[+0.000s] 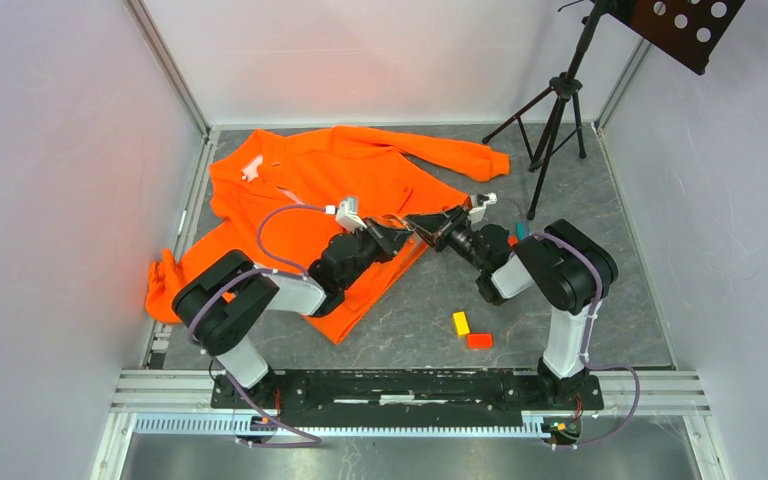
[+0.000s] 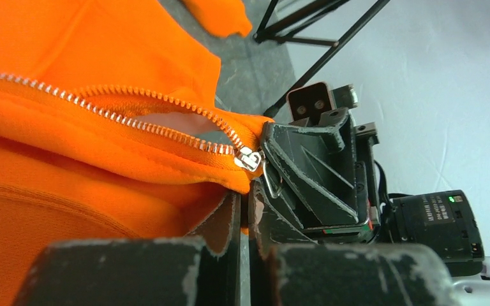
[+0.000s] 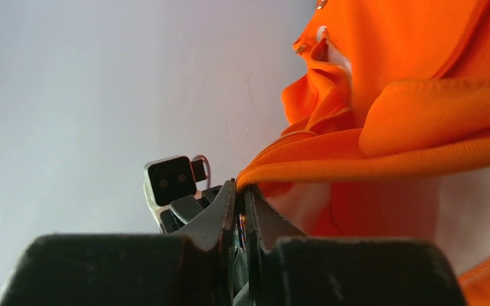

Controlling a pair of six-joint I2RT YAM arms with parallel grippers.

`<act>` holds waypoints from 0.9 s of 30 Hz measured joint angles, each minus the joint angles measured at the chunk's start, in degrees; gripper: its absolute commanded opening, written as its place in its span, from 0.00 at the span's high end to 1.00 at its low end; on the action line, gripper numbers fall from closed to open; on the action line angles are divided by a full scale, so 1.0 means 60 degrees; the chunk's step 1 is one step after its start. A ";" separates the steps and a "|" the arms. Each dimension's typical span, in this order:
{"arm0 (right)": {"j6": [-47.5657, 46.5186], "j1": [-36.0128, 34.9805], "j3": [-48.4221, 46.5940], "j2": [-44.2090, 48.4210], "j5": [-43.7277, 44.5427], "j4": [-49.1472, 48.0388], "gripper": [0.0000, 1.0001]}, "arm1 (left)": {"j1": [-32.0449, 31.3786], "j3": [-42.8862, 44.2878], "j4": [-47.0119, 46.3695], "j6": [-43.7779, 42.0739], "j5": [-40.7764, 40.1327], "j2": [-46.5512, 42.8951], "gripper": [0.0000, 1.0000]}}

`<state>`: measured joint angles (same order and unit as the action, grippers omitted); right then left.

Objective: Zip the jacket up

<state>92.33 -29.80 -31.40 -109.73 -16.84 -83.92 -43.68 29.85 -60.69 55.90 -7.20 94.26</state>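
The wire pull sits at my right gripper while my left gripper pinches the hem below the slider, so my left gripper should open and take the pull [image 2: 270, 178].
The bright orange jacket [image 1: 330, 185] lies spread on the grey table, its front partly open. In the left wrist view its pale zipper [image 2: 134, 121] runs to a silver slider [image 2: 249, 159] at the hem, and the teeth beyond the slider are parted. My left gripper [image 1: 397, 240] is shut on the jacket's hem just below the slider, with orange fabric between its fingertips [image 2: 230, 217]. My right gripper [image 1: 426, 226] faces it, tip to tip, and is shut at the slider, where the wire pull [image 2: 272, 185] runs into its fingers [image 2: 312, 172]. Orange fabric [image 3: 370, 159] drapes from its tips [image 3: 237, 197].
A yellow block [image 1: 461, 323] and an orange-red block [image 1: 479, 340] lie on the table right of the jacket. A black tripod [image 1: 555, 110] stands at the back right under a perforated dark board [image 1: 685, 25]. Pale walls enclose the table on three sides.
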 measured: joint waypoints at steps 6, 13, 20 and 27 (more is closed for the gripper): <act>-0.0368 0.0353 0.0576 0.0000 -0.0266 -0.0022 0.73 | -0.0018 0.0619 0.1275 0.0495 0.0623 0.0506 0.98; -0.0750 0.0729 0.1523 -0.0288 -0.0790 -0.0087 0.62 | -0.0106 0.1053 0.2076 0.1239 0.1603 0.1574 0.96; -0.1311 0.1402 0.2488 -0.0331 -0.1581 -0.0120 0.60 | -0.0229 0.1494 0.3064 0.1282 0.2138 0.1960 0.90; -0.1581 0.1552 0.2645 -0.0546 -0.1960 -0.0142 0.58 | -0.0229 0.1829 0.3504 0.1177 0.2346 0.2197 0.77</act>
<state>82.85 -20.49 -15.53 -113.01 -28.60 -84.77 -45.06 40.82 -39.66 62.96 6.87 107.44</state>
